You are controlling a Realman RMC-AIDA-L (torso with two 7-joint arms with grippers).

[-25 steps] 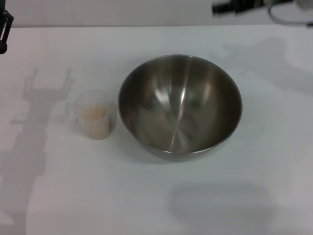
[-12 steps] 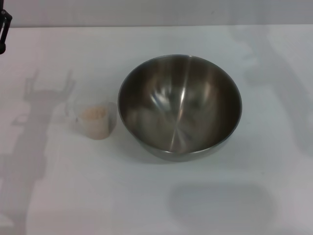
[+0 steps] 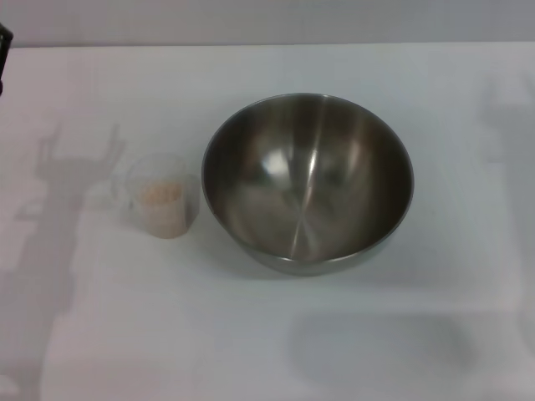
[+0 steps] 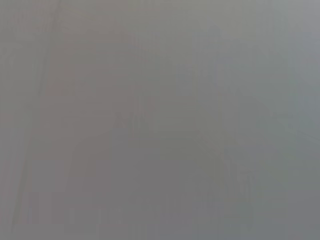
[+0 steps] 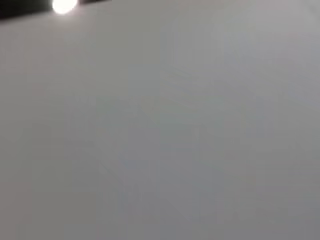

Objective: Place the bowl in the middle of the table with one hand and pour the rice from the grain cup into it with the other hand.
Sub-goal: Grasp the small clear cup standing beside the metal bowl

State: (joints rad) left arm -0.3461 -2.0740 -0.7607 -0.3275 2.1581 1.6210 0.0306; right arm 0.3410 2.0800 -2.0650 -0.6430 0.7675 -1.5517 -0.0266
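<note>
Next, I move my left gripper to the grain cup's handle (image 3: 119, 190), on the side that faces away from the steel bowl, and close it there.
The large steel bowl (image 3: 308, 182) stands upright and empty near the middle of the white table (image 3: 276, 351). The small frosted grain cup (image 3: 163, 197) stands just left of the bowl, apart from it, with pale rice (image 3: 159, 193) in it. Only a dark sliver of my left gripper (image 3: 3, 52) shows at the far left edge of the head view, well away from the cup. My right gripper is out of view. Both wrist views show mostly a plain grey surface.
Arm shadows lie on the table left of the cup and at the far right. The table's back edge (image 3: 267, 44) runs across the top of the head view. A bright spot (image 5: 64, 5) shows in the right wrist view.
The right arm, seen at the top right a second ago, has left the view. The left gripper has slid further out at the left edge. Bowl and cup have not moved.
</note>
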